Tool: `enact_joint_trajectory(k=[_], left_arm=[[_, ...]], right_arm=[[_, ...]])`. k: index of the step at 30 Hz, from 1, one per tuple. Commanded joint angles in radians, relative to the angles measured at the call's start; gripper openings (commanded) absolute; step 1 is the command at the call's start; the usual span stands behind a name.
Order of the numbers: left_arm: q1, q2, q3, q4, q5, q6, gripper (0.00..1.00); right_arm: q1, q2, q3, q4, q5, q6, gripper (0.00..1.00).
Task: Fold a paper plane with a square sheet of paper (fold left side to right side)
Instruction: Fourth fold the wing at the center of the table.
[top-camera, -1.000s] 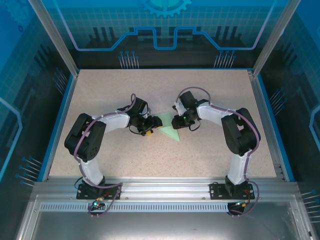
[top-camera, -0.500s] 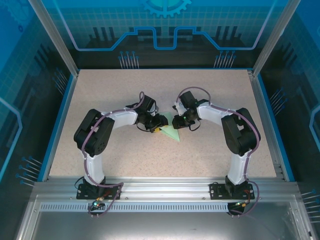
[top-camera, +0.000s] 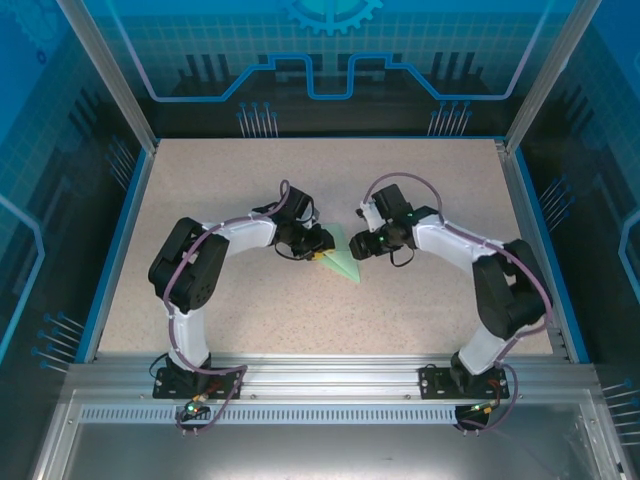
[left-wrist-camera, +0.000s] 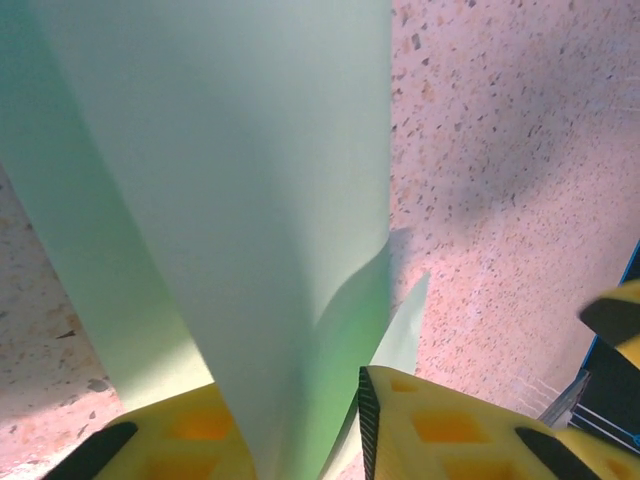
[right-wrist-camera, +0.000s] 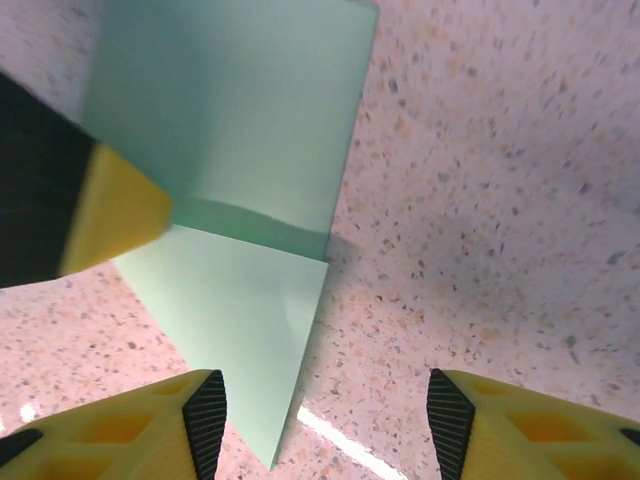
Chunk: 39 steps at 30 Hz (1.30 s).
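Note:
The paper's raised flap is held by the left gripper alone and the paper's point lies loose, so the right gripper should pinch the point (right-wrist-camera: 266, 415) before the left gripper opens.
The square sheet of paper (top-camera: 343, 262) is pale mint green and lies folded to a pointed triangle at the table's middle. My left gripper (top-camera: 320, 252) reaches in from its left side. In the left wrist view a raised flap of the paper (left-wrist-camera: 230, 180) runs up between the yellow fingers (left-wrist-camera: 440, 430), and my left gripper (left-wrist-camera: 295, 405) is shut on it. My right gripper (top-camera: 362, 247) hangs just right of the sheet. In the right wrist view my right gripper (right-wrist-camera: 328, 425) stands open above the table, with the paper (right-wrist-camera: 240, 300)'s pointed tip showing between its fingers.
The speckled beige table (top-camera: 300, 320) has a raised blue rim (top-camera: 118, 240) at left, right and back. Metal frame posts (top-camera: 100, 70) rise at the far corners. An aluminium rail (top-camera: 330, 370) carries both arm bases at the near edge.
My left gripper moved right onto the sheet's left edge and shut on a lifted flap. My right gripper opened and drew back slightly to the right.

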Motion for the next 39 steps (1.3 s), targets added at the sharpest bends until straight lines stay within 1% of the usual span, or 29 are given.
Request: enact_joint_trajectory(k=[1, 5, 8, 14, 19, 21, 37, 39], left_arm=[[-0.011, 0.004, 0.039, -0.026, -0.013, 0.008, 0.27], [-0.014, 0.014, 0.065, -0.039, -0.014, 0.014, 0.26], [-0.020, 0.028, 0.085, -0.053, -0.013, 0.021, 0.26], [-0.024, 0.041, 0.099, -0.057, -0.012, 0.025, 0.25], [-0.024, 0.038, 0.090, -0.052, -0.020, 0.022, 0.25], [-0.026, 0.040, 0.089, -0.053, -0.021, 0.023, 0.25], [-0.023, 0.047, 0.127, -0.086, -0.043, -0.008, 0.25], [-0.022, 0.050, 0.134, -0.092, -0.044, -0.012, 0.25]], right_arm=[[0.031, -0.053, -0.062, 0.045, 0.010, -0.034, 0.59], [0.098, -0.081, -0.124, 0.123, 0.025, -0.031, 0.59], [0.150, -0.074, -0.140, 0.157, 0.081, -0.029, 0.59], [0.193, 0.008, -0.107, 0.170, 0.122, -0.024, 0.58], [0.201, 0.043, -0.093, 0.177, 0.139, -0.023, 0.57], [0.202, 0.051, -0.091, 0.180, 0.143, -0.022, 0.54], [0.215, 0.098, -0.093, 0.230, 0.166, -0.040, 0.52], [0.216, 0.107, -0.091, 0.230, 0.171, -0.042, 0.50]])
